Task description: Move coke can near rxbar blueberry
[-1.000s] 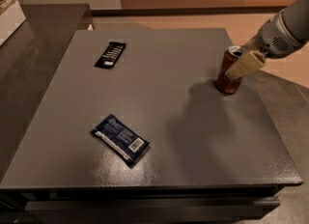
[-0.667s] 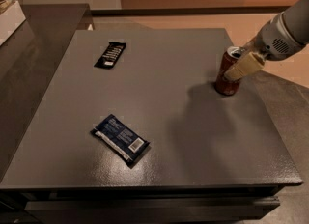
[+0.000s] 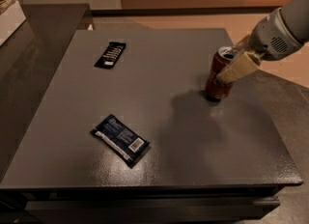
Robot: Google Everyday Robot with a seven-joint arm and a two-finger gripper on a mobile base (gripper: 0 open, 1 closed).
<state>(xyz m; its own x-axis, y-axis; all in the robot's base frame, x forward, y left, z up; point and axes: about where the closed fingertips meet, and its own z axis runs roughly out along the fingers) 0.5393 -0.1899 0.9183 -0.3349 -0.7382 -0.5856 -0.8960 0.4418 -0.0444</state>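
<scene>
Next, my gripper lets go of the coke can on the table (image 3: 156,127) behind the barcode end of the rxbar blueberry.
The coke can (image 3: 218,80), red with a silver top, is at the right side of the grey table (image 3: 159,97), slightly tilted, its base at or just above the surface. My gripper (image 3: 226,69) comes in from the upper right and is shut on the can; one cream finger (image 3: 239,67) lies across its right side, and the other is hidden behind it. The rxbar blueberry (image 3: 120,137), a dark blue wrapper with a white barcode patch, lies flat near the front left, well apart from the can.
A narrower black bar wrapper (image 3: 110,55) with white lettering lies at the back left of the table. A darker counter (image 3: 34,49) adjoins the table on the left. The table's front edge runs along the bottom of the view.
The gripper and the coke can have shifted together a little to the left and toward the front. The two wrappers have not moved.
</scene>
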